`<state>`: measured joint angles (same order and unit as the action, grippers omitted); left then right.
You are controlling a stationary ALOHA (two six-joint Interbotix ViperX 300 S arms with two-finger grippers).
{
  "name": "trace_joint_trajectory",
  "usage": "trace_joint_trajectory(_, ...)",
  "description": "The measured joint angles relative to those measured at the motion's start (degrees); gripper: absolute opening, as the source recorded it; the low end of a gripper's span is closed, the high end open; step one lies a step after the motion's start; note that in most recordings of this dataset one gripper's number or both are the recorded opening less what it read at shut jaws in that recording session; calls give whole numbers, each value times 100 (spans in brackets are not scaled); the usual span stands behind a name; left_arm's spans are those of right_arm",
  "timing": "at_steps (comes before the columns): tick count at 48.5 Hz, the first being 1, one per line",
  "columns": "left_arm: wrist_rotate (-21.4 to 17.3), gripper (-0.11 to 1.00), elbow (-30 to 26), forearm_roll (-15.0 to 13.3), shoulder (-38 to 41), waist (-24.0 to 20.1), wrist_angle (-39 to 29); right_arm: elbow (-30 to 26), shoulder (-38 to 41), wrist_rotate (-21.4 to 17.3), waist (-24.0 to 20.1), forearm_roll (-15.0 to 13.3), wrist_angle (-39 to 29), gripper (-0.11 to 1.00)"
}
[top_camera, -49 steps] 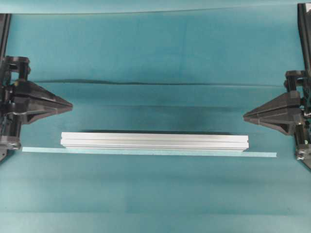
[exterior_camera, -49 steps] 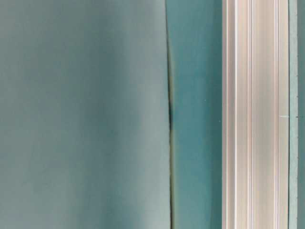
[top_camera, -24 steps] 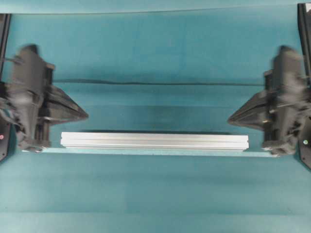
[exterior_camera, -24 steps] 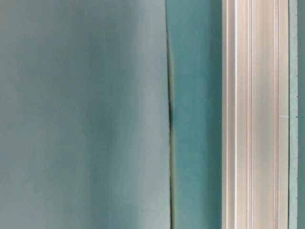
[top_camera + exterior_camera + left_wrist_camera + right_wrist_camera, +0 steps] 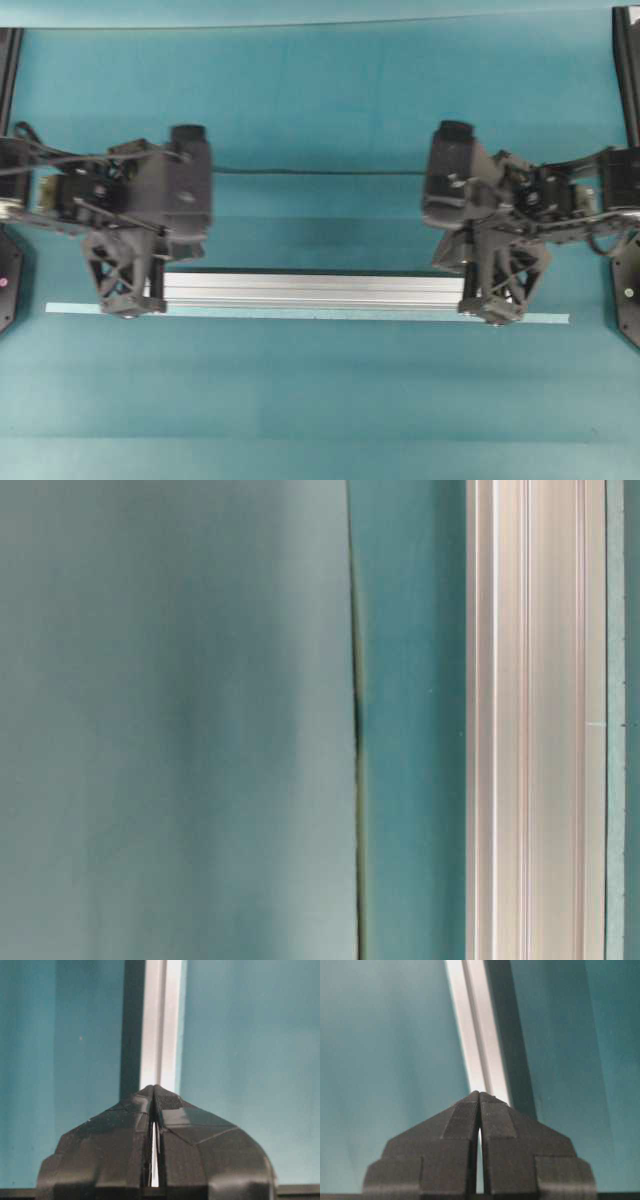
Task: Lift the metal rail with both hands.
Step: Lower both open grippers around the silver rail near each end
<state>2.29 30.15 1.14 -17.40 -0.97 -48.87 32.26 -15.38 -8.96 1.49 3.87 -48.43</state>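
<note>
The robot's left gripper needs to close on the long sides of the metal rail, partway between its middle and the metal rail's end (image 5: pixel 245 289) (image 5: pixel 162 1025) that is now under the left gripper.
The metal rail (image 5: pixel 310 290) lies flat on the teal cloth, a long silver grooved bar running left to right. It also shows in the table-level view (image 5: pixel 535 720) and in both wrist views (image 5: pixel 160 1020) (image 5: pixel 475 1035). My left gripper (image 5: pixel 128 305) is over the rail's left end, its jaws shut tip to tip and empty (image 5: pixel 153 1088). My right gripper (image 5: pixel 490 312) is over the rail's right end, also shut and empty (image 5: pixel 479 1093). Both rail ends are hidden under the grippers. I cannot tell whether the tips touch the rail.
A thin pale tape line (image 5: pixel 300 316) runs along the rail's near side and extends past both ends. A dark crease in the cloth (image 5: pixel 320 172) runs behind the rail. Black arm bases stand at the left and right edges.
Both grippers have swung in from the table's sides and turned downward over the rail's two ends. The rail has not moved.
</note>
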Motion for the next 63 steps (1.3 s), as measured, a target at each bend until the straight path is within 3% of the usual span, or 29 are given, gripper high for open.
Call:
trace_joint_trajectory(11, -360, -1, -132, 0, 369, -9, -26, -79, 422, 158, -123, -26, -202, -1)
trace_joint_trajectory(29, -615, -1, -105, 0, 431, 0, -9, -97, 624, 404, -229, -9, -26, 0)
trace_joint_trajectory(35, -659, 7, -62, 0, 431, 26, 53, -123, 677, 413, -229, 0, 123, 5)
trace_joint_trajectory(40, -650, 26, -26, 0, 431, 44, 114, -141, 694, 431, -229, 0, 149, 19)
trace_joint_trajectory(48, -642, 74, 70, 0, 431, 53, 149, -123, 703, 439, -229, -9, 185, 67)
trace_joint_trajectory(52, -650, 93, 167, 0, 431, 62, 264, -97, 738, 448, -229, -9, 185, 86)
trace_joint_trajectory(56, -659, 99, 255, 9, 431, 70, 439, -70, 800, 466, -255, -88, 193, 96)
trace_joint_trajectory(63, -650, 98, 369, 9, 457, 70, 668, -62, 923, 475, -281, -149, 246, 96)
